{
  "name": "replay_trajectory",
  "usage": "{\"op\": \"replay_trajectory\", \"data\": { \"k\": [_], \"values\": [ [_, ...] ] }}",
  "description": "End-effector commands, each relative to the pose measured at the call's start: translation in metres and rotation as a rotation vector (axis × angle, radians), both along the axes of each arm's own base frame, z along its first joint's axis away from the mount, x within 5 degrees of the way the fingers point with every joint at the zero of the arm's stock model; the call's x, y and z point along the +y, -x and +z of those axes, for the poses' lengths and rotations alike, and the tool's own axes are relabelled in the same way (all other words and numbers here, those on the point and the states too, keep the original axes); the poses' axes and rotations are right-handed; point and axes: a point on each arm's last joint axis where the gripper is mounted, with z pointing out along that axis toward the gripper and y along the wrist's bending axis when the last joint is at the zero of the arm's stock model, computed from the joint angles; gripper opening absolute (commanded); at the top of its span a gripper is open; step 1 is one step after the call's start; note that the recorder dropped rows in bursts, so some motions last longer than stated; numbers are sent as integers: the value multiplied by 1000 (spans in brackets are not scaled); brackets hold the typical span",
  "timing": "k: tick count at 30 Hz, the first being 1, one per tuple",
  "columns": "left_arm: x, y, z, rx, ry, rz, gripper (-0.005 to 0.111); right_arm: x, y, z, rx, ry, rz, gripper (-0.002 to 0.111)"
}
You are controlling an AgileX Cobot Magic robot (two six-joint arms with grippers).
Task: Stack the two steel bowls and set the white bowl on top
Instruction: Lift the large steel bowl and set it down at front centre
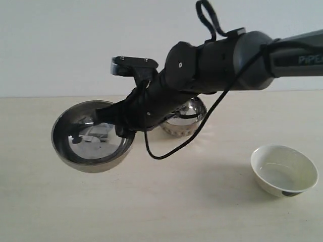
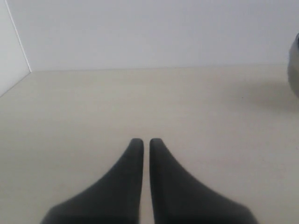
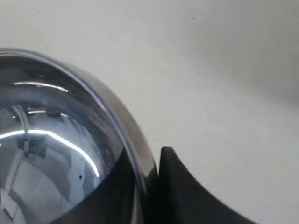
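The robot's right gripper should release the smooth steel bowl on the table [image 1: 179,176] in front of the dimpled steel bowl.
The wider, smooth steel bowl [image 1: 93,141] hangs tilted over the left of the table, its opening turned toward the exterior camera. My right gripper [image 1: 126,128] reaches across and is shut on its rim; in the right wrist view one finger sits inside the bowl [image 3: 56,140] and the other outside, with the gripper [image 3: 149,163] pinching the wall. The smaller dimpled steel bowl [image 1: 184,122] stands on the table behind the arm, partly hidden. The white bowl [image 1: 284,170] rests upright at the right. My left gripper [image 2: 145,142] is shut on nothing above bare table.
The right arm and its looping black cable [image 1: 171,146] span the middle of the exterior view. The light table [image 1: 166,212] meets a pale wall behind. A dark curved edge [image 2: 295,65] shows at the border of the left wrist view.
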Motion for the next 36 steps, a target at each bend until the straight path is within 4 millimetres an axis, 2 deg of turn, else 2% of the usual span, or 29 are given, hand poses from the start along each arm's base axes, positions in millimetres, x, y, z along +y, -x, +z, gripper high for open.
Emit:
{"op": "replay_trajectory", "data": {
  "k": [1, 4, 6, 10, 12, 17, 24, 30, 36],
  "values": [
    [0, 0, 0, -8, 13, 3, 4, -32, -6, 14, 24, 115, -28, 0],
    [0, 0, 0, -8, 13, 3, 4, -52, -9, 10, 54, 214, -39, 0],
    [0, 0, 0, -8, 13, 3, 4, -69, -11, 1, 63, 210, -103, 0],
    [0, 0, 0, -8, 13, 3, 4, -99, -9, -27, 65, 187, -203, 0],
    [0, 0, 0, -8, 13, 3, 4, -106, -5, -39, 72, 191, -223, 0],
    [0, 0, 0, -8, 13, 3, 4, -112, 2, -56, 65, 190, -244, 0],
    [0, 0, 0, -8, 13, 3, 4, -113, 5, -59, 99, 214, -231, 0],
    [0, 0, 0, -8, 13, 3, 4, -117, 9, -82, 103, 219, -260, 0],
    [0, 0, 0, -8, 13, 3, 4, -117, 7, -83, 79, 199, -278, 0]
  ]
}}
